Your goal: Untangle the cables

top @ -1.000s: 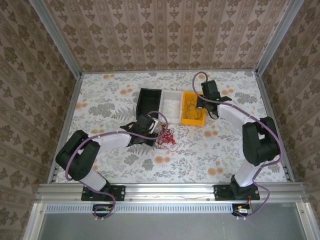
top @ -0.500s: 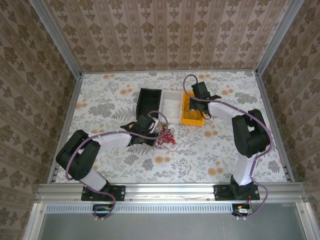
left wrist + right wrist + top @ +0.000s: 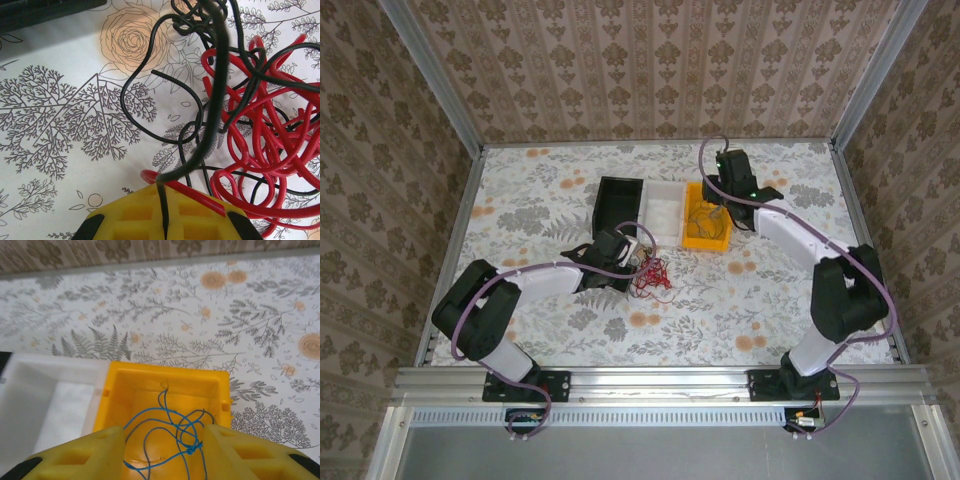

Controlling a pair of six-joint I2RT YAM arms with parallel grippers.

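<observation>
Red cable crosses my left fingers with the black cable, so I need to open that gripper, back off and take the parts of the black cable (image 3: 183, 157) below their loop.
The cables (image 3: 651, 273) lie as a red and black tangle on the flowered table, just right of my left gripper (image 3: 637, 263). In the left wrist view the red loops (image 3: 260, 150) crowd the right side. A black cable (image 3: 214, 120) runs down into the seam of my left gripper (image 3: 165, 194), which is shut on it. A red strand lies across the fingertips. My right gripper (image 3: 720, 207) hangs over the yellow bin (image 3: 706, 244). Its yellow fingers (image 3: 80, 452) stand apart, open, with thin blue wires (image 3: 170, 437) lying loose in the bin below them.
A black bin (image 3: 618, 184), a white bin (image 3: 663, 187) and the yellow bin (image 3: 165, 369) stand side by side at mid-table. The white bin (image 3: 50, 405) sits left of the yellow one in the right wrist view. Metal rails edge the table.
My right gripper's jaws have parted above the yellow bin, and its arm swung left, then back right. The left arm and the tangle have stayed put.
</observation>
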